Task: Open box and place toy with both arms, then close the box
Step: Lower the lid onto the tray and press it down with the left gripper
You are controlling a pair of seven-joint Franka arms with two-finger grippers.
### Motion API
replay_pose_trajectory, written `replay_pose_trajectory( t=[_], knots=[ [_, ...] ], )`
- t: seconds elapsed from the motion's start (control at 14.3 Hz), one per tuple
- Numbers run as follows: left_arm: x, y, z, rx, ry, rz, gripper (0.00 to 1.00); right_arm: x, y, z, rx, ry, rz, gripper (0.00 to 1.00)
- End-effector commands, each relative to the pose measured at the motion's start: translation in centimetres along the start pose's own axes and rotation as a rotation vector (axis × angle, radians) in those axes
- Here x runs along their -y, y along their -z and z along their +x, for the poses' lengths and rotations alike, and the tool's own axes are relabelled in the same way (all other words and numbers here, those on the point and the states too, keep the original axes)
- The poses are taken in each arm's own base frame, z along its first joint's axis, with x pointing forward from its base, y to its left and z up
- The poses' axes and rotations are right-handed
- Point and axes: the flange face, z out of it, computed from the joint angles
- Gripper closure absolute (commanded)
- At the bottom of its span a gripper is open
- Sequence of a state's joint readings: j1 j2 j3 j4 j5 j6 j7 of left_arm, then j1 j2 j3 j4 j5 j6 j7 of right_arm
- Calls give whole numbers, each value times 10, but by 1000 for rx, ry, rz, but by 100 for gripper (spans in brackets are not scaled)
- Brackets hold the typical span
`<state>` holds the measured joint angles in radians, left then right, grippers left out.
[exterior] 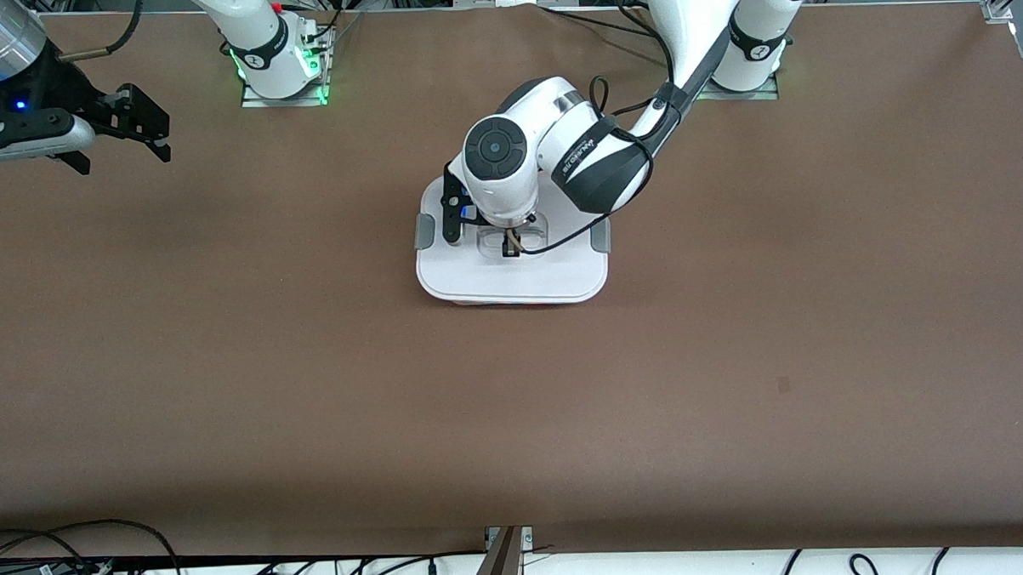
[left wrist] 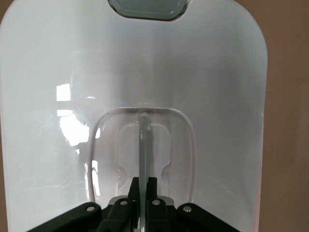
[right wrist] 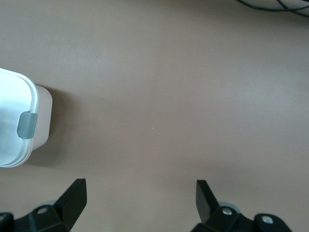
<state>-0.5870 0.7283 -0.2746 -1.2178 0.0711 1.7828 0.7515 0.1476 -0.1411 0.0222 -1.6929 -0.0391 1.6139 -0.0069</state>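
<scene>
I should let go of the white lid with my left gripper, flat on top of the box (exterior: 513, 230) (left wrist: 143, 157) in the middle of the table.
The box (exterior: 511, 281) stands in the middle of the table with its white lid on and grey clips (exterior: 424, 231) at both ends. My left gripper (exterior: 510, 247) is down on the lid, shut on the clear handle (left wrist: 143, 137), which stands up from its recess between the fingers (left wrist: 155, 186). My right gripper (exterior: 161, 129) is open and empty, up over bare table at the right arm's end. Its wrist view shows the gripper (right wrist: 140, 186) over bare table, and one corner of the box (right wrist: 14, 121) with a grey clip (right wrist: 27, 124). The toy is not in view.
The brown table (exterior: 310, 371) spreads around the box. Arm bases (exterior: 279, 74) stand along the edge farthest from the front camera. Cables (exterior: 104, 565) and a metal post (exterior: 504, 560) lie past the nearest edge.
</scene>
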Motion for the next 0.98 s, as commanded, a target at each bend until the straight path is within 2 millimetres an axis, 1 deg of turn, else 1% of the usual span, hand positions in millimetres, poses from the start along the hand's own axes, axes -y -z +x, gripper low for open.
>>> replay_pose_trajectory(
  t=[0.0, 0.07, 0.21, 0.35, 0.49, 0.63, 0.77, 0.91],
  knots=[
    [-9, -9, -2, 30, 5, -11, 100, -2, -2, 10, 24, -5, -9, 0],
    [-12, 0, -2, 27, 3, -2, 100, -1, 3, 11, 18, -4, -1, 0],
    [-17, 8, -3, 36, 4, -8, 100, -1, 1, 8, 51, -7, 4, 0],
    [-21, 5, -1, 46, 1, -18, 100, 0, 0, 7, 62, -1, 4, 0],
    [-22, 4, -2, 58, 0, -28, 100, -5, -1, 7, 66, -10, 4, 0],
    [-22, -1, 1, 58, -1, -29, 100, -9, -2, 7, 66, -12, 5, 0],
    [-18, -10, -1, 63, 16, -38, 100, -9, 2, 4, 70, -10, 5, 0],
    [-20, -10, 1, 64, 24, -37, 100, -7, 2, 4, 76, -15, 7, 0]
  ],
)
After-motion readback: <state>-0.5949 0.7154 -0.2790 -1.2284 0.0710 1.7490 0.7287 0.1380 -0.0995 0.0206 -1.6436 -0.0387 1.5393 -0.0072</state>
